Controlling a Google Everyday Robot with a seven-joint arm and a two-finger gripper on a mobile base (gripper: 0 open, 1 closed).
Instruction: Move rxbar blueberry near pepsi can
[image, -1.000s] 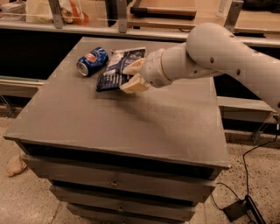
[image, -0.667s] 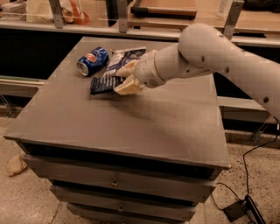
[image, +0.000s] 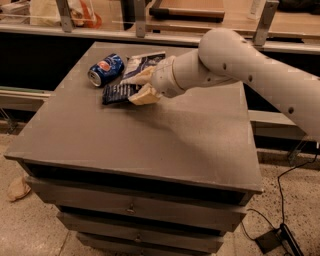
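Next, I let go of the rxbar blueberry on the table (image: 126, 82) between the pepsi can and the chip bag.
The rxbar blueberry (image: 115, 93) is a flat dark navy bar lying low on the grey table top (image: 150, 145), at the back left. My gripper (image: 138, 86) is at its right end, with one beige finger (image: 144, 75) on the far side and one on the near side, shut on the bar. The pepsi can (image: 105, 69) lies on its side just behind and left of the bar, a small gap apart. My arm reaches in from the right and hides the bar's right end.
A blue-and-white chip bag (image: 142, 62) lies right of the can, just behind my gripper. A dark counter with metal posts runs behind the table. A cable and a small box lie on the floor at the lower right.
My gripper has moved left with the rxbar in it, bringing the bar closer to the pepsi can. The can and chip bag have not moved.
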